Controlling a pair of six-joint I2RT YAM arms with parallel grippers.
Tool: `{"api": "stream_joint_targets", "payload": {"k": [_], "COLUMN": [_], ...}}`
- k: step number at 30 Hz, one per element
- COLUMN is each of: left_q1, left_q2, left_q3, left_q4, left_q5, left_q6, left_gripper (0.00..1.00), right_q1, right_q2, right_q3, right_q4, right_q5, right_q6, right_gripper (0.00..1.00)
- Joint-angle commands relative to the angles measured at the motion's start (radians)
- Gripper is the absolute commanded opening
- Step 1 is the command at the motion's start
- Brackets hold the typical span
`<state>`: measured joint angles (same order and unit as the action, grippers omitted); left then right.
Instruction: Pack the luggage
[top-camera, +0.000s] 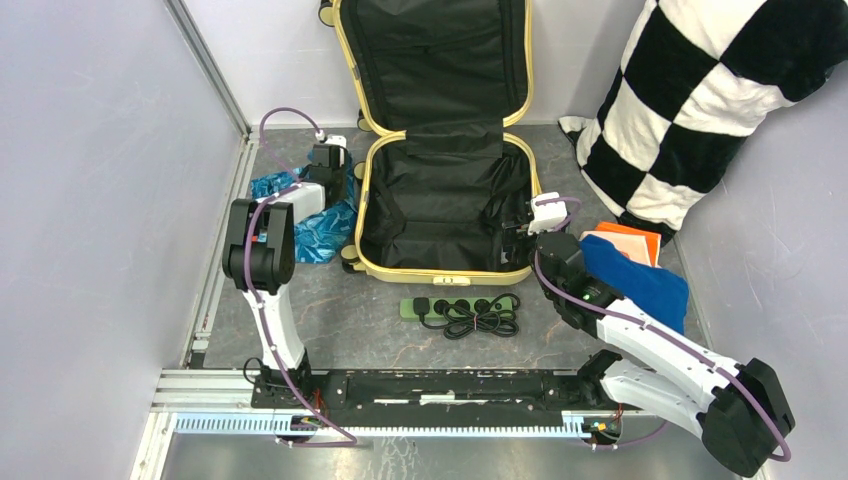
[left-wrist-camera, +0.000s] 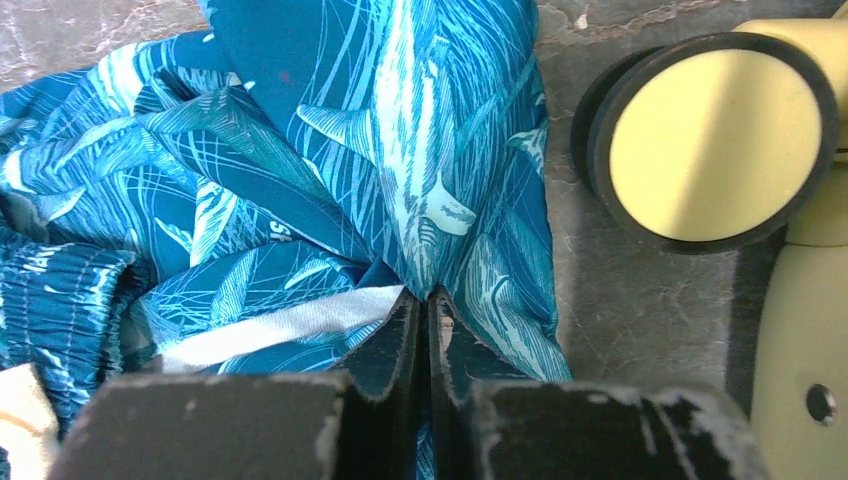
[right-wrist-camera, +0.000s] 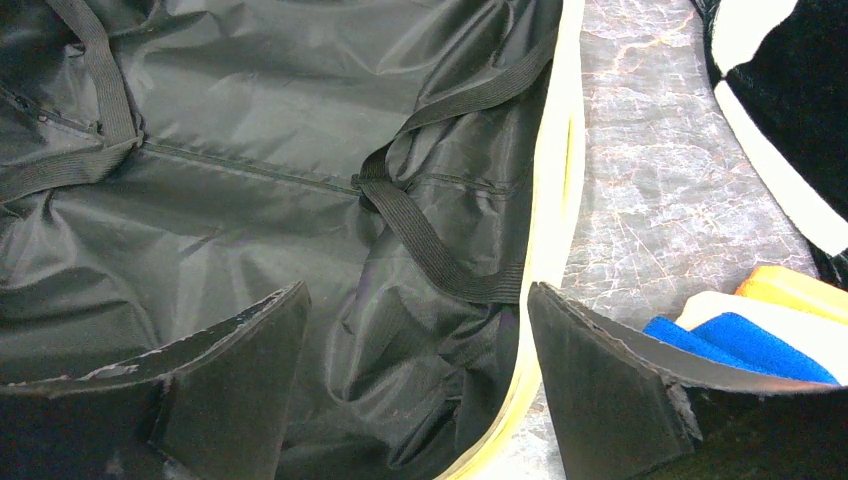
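Next, my left gripper lets go of the blue shark-print cloth on the suitcase's black bottom lining (top-camera: 472, 212), towards my right gripper.
The luggage (top-camera: 362, 196), a pale-yellow suitcase with black lining, lies open on the table, its lid leaning on the back wall. My left gripper (top-camera: 325, 165) is just left of it, shut on a blue shark-print cloth (top-camera: 318, 228). In the left wrist view the closed gripper (left-wrist-camera: 427, 300) pinches a fold of the cloth (left-wrist-camera: 400, 150), beside a yellow caster wheel (left-wrist-camera: 715, 140). My right gripper (top-camera: 515, 228) is open and empty at the case's right side. In the right wrist view this gripper (right-wrist-camera: 418, 295) straddles the yellow rim (right-wrist-camera: 553, 200), one finger over the lining.
A green power strip (top-camera: 460, 308) with a coiled black cable lies in front of the case. A blue towel (top-camera: 640, 280) on orange and white folded items (top-camera: 632, 238) sits right of it, under my right arm. A black-and-white checkered pillow (top-camera: 700, 100) fills the back right.
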<state>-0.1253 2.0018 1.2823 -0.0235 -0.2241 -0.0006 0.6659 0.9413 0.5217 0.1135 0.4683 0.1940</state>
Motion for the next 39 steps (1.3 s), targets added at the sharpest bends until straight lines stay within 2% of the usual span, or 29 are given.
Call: {"api": "stream_joint_targets", "payload": {"k": [1, 10, 17, 20, 23, 28, 32, 39], "left_q1": [0.006, 0.060, 0.107, 0.096, 0.028, -0.172, -0.318, -0.502], "left_q2": [-0.062, -0.290, -0.404, -0.443, -0.471, -0.462, -0.389, -0.215], "left_q3": [0.007, 0.073, 0.135, 0.161, 0.184, 0.203, 0.239, 0.420], "left_q4": [-0.005, -0.048, -0.104, -0.169, -0.241, -0.304, -0.314, -0.321], "left_q5": [0.045, 0.181, 0.218, 0.331, 0.409, 0.402, 0.372, 0.344], "left_q6": [-0.067, -0.166, -0.139, -0.138, -0.126, -0.084, -0.058, -0.046], "left_gripper": [0.03, 0.02, 0.02, 0.02, 0.02, 0.02, 0.02, 0.02], "right_q1": [0.003, 0.003, 0.003, 0.003, 0.003, 0.003, 0.002, 0.003], "right_q2": [-0.027, -0.063, -0.100, -0.123, -0.141, -0.172, -0.186, -0.194], "right_q3": [0.014, 0.006, -0.005, -0.006, -0.007, -0.008, 0.001, 0.018], "right_q4": [0.006, -0.015, -0.030, -0.040, -0.056, -0.090, -0.146, -0.210], "right_q5": [0.002, -0.023, -0.031, -0.029, -0.016, 0.013, 0.054, 0.115], "right_q6": [-0.001, -0.014, -0.006, 0.002, 0.009, 0.027, 0.036, 0.034], "right_gripper": [0.86, 0.79, 0.76, 0.75, 0.74, 0.74, 0.73, 0.73]}}
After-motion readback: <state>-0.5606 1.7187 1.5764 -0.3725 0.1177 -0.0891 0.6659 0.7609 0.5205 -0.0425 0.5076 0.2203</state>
